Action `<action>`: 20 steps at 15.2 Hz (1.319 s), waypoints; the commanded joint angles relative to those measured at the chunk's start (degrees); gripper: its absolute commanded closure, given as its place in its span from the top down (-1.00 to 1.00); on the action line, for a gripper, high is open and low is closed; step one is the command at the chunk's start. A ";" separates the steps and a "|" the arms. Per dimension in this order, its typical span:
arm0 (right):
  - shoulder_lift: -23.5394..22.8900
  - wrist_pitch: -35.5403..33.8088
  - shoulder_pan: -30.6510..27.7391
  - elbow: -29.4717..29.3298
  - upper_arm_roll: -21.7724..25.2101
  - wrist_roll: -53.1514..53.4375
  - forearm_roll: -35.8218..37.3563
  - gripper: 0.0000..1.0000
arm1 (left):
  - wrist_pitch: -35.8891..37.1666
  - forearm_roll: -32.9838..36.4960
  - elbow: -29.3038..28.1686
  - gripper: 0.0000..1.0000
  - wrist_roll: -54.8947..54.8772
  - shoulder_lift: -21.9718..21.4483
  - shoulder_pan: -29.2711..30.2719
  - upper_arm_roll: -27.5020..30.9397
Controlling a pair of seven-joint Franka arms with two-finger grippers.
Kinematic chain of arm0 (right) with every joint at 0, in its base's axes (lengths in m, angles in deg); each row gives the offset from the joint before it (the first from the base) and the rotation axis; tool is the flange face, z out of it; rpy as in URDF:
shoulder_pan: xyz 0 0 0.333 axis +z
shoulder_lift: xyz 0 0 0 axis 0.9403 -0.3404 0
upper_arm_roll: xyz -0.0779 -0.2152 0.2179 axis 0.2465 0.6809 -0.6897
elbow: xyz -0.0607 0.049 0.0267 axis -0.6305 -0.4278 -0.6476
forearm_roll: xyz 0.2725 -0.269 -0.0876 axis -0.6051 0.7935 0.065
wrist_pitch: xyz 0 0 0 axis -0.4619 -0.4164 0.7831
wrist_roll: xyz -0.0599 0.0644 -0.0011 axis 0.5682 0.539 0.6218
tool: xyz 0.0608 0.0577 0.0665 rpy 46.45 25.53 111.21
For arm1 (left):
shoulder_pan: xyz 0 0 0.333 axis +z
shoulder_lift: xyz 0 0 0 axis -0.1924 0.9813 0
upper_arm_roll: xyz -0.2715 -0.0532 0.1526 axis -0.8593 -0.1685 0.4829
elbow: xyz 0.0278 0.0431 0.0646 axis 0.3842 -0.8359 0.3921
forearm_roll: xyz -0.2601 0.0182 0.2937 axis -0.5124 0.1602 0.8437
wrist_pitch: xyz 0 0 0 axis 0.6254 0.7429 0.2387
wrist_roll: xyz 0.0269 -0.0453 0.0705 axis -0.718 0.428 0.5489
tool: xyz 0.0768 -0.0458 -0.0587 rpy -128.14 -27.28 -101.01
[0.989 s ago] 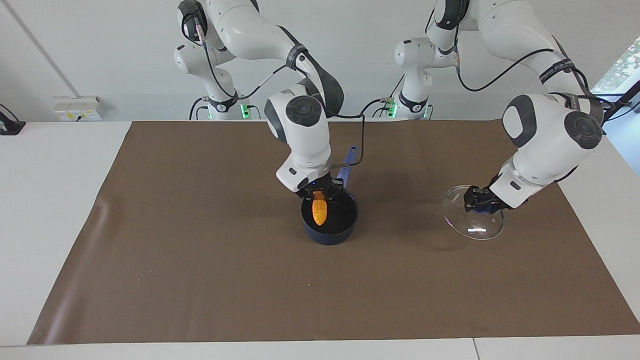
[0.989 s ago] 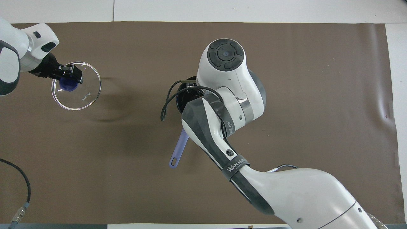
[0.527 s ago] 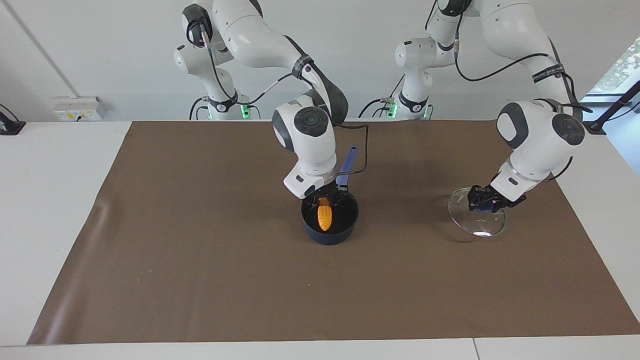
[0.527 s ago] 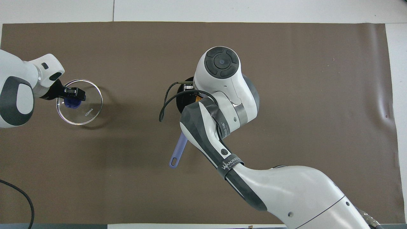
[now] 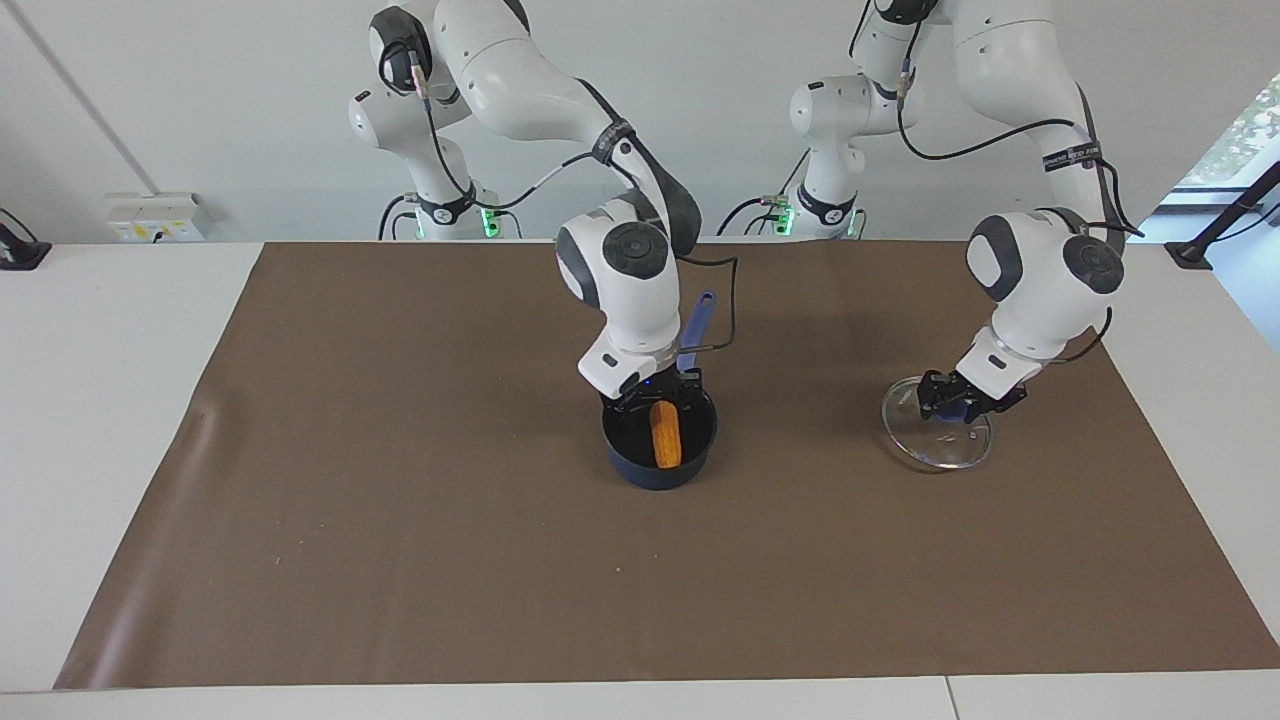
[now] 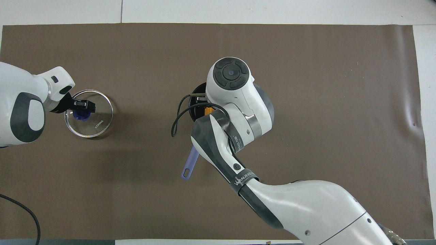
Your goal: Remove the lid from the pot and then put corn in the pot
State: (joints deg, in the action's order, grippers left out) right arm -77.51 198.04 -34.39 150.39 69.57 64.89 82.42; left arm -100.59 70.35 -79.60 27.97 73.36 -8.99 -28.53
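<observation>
My left gripper should release the glass lid onto the brown mat [image 6: 87, 117] that is just under it, at a good distance away from the pot. The lid is now held low at the mat.
The dark blue pot [image 5: 640, 470] stands mid-mat, its light blue handle [image 5: 697, 325] pointing toward the robots. The yellow-orange corn [image 5: 665, 436] lies inside it. My right gripper [image 5: 657, 393] hangs just over the pot's rim nearest the robots, fingers spread and holding nothing. In the overhead view the right arm hides most of the pot [image 6: 195, 101]; a sliver of corn [image 6: 208, 111] shows. My left gripper [image 5: 962, 397] is shut on the blue knob of the glass lid [image 5: 930, 447], held low at the mat toward the left arm's end. The lid also shows in the overhead view [image 6: 97, 120] under the left gripper [image 6: 84, 104].
A brown mat [image 5: 400, 560] covers most of the white table [image 5: 100, 400]. A black cable [image 6: 20, 207] hangs in the air from the left arm. A wall socket box [image 5: 158, 216] sits at the table's edge by the wall.
The right gripper lowered the corn into the pot and let go; the corn now lies in the pot. The left gripper brought the lid down toward the mat and closer to the robots.
</observation>
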 commanded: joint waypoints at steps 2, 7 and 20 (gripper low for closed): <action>8.85 -11.44 -9.23 -3.22 -0.25 -4.35 1.99 1.00 | -2.53 0.50 -3.41 -0.55 -0.47 -2.48 1.23 0.09; 19.05 -25.76 -21.37 -2.87 -0.25 -17.81 1.90 1.00 | -2.53 0.50 -4.03 -0.55 4.87 -2.56 2.29 0.09; 31.64 -32.13 -36.15 8.11 -0.17 -36.81 6.56 1.00 | -2.54 0.50 -3.59 1.00 21.24 -2.48 2.91 0.00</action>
State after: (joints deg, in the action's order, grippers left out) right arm -49.15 164.08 -71.26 154.99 70.14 28.07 87.44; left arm -102.08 70.35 -81.25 49.39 73.04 -6.64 -28.18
